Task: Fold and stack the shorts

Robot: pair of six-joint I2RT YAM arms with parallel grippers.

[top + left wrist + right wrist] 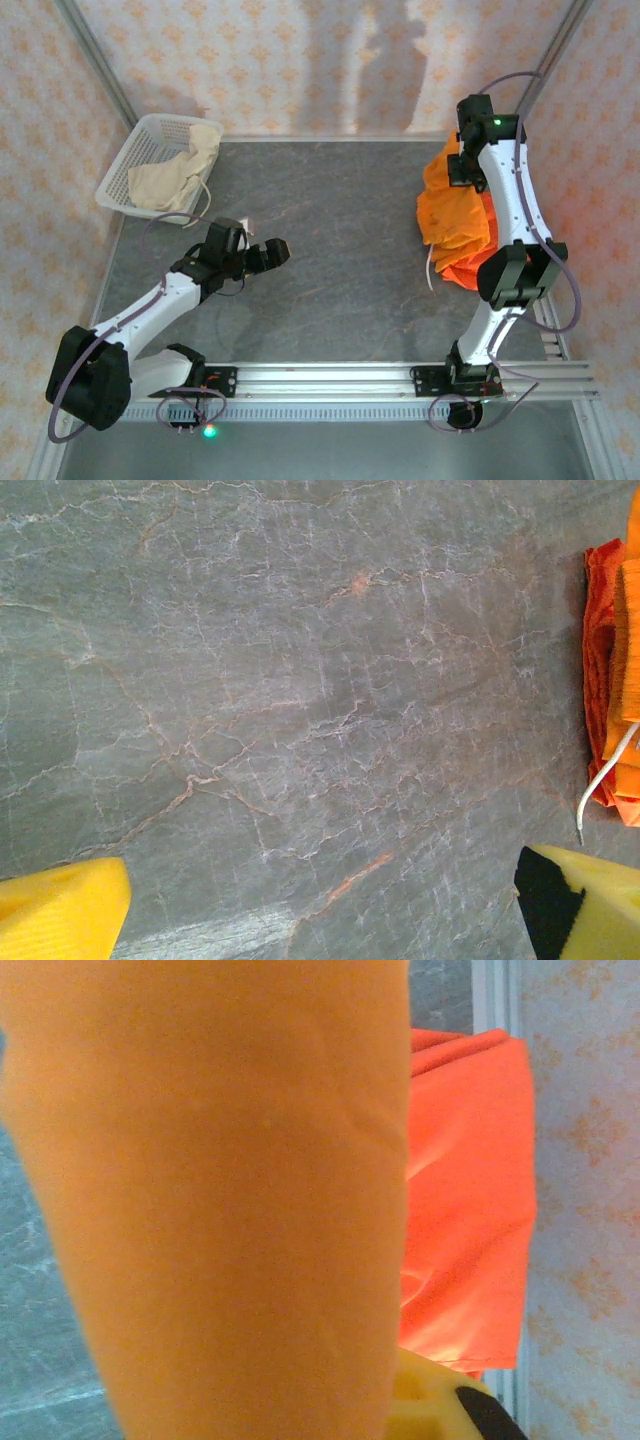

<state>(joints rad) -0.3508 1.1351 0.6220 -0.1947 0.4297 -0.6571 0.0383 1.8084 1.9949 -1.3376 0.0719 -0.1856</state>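
Note:
The robot's right gripper will release the orange cloth on top of the redder orange shorts (487, 230) (455, 1205), next to the patterned wall.
Two bright orange shorts (455, 215) lie in a crumpled heap at the table's right edge, a white drawstring (430, 270) trailing from it. My right gripper (463, 172) is over the heap's far end, shut on orange cloth. In the right wrist view that cloth (220, 1200) hangs up close in front of a yellow finger (430, 1405), with redder orange shorts (465, 1190) lying behind. The cream-beige shorts (180, 170) sit bunched in the white basket (125, 165) at the far left. My left gripper (275, 252) hovers open over bare table, with its yellow fingertips (60, 910) wide apart and the orange heap's edge (610, 680) beyond them.
The grey marbled table (330, 220) has open room in its middle. An aluminium rail (400, 375) carries both arm bases along the near edge. Patterned walls and metal frame posts (100, 60) close off the back and sides.

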